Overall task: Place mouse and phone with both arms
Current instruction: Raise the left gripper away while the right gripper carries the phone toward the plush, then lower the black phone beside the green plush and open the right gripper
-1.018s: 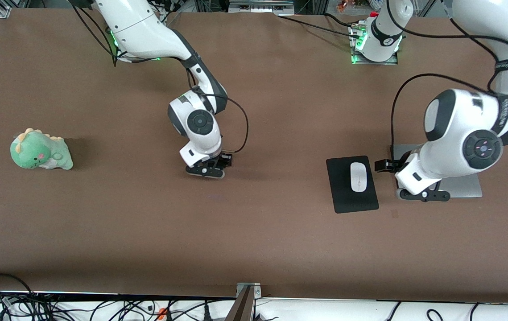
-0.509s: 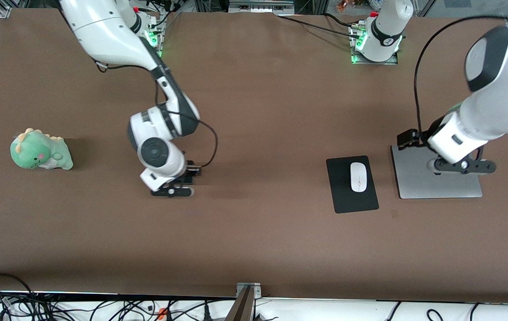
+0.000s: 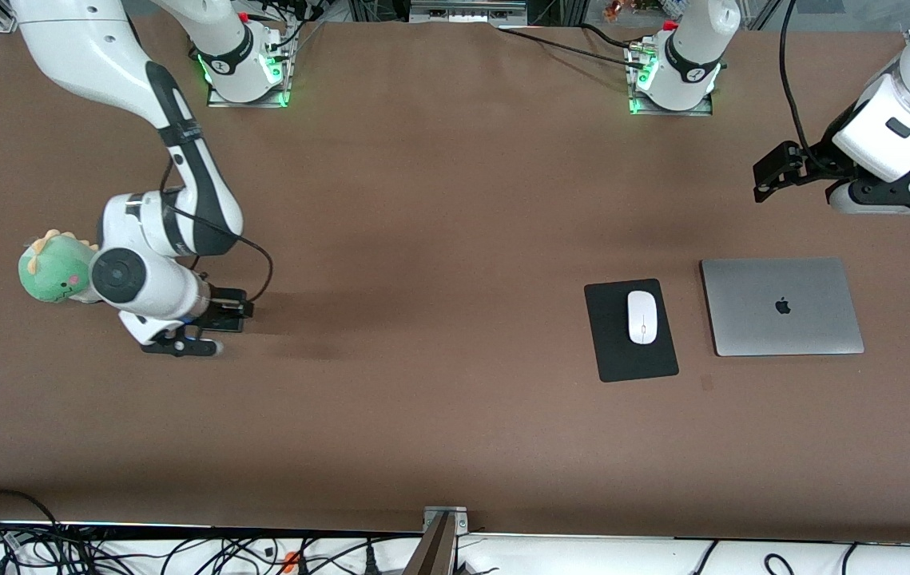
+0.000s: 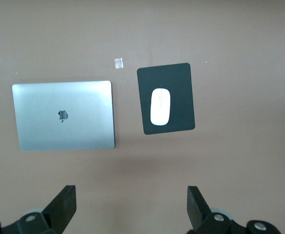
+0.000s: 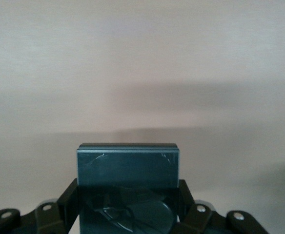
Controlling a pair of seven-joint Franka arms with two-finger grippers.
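My right gripper has the black phone, still held above the table and not yet at its place beside the dinosaur. It will put the phone down on the brown table (image 3: 187, 297) next to the green dinosaur, toward the mat.
The white mouse (image 3: 642, 317) lies on a black mat (image 3: 610, 335) next to a closed silver laptop (image 3: 782, 307). Both also show in the left wrist view, the mouse (image 4: 160, 106) on the mat (image 4: 181, 97). My left gripper (image 3: 886, 196) is open and empty, high over bare table at the left arm's end; its fingers (image 4: 64, 207) stand wide apart. My right gripper (image 3: 179, 345) is low over the table beside a green plush dinosaur (image 3: 51, 267). It is shut on the black phone (image 5: 128, 165). The phone is hidden under the hand in the front view.
The laptop (image 4: 64, 115) lies toward the left arm's end of the table. A small pale mark (image 4: 117, 62) is on the table by the mat. The brown table (image 3: 439, 239) is bare between the dinosaur and the mat.
My right arm has swung with the phone from mid-table to beside the plush dinosaur. My left arm has risen off the laptop and drawn back toward its end of the table.
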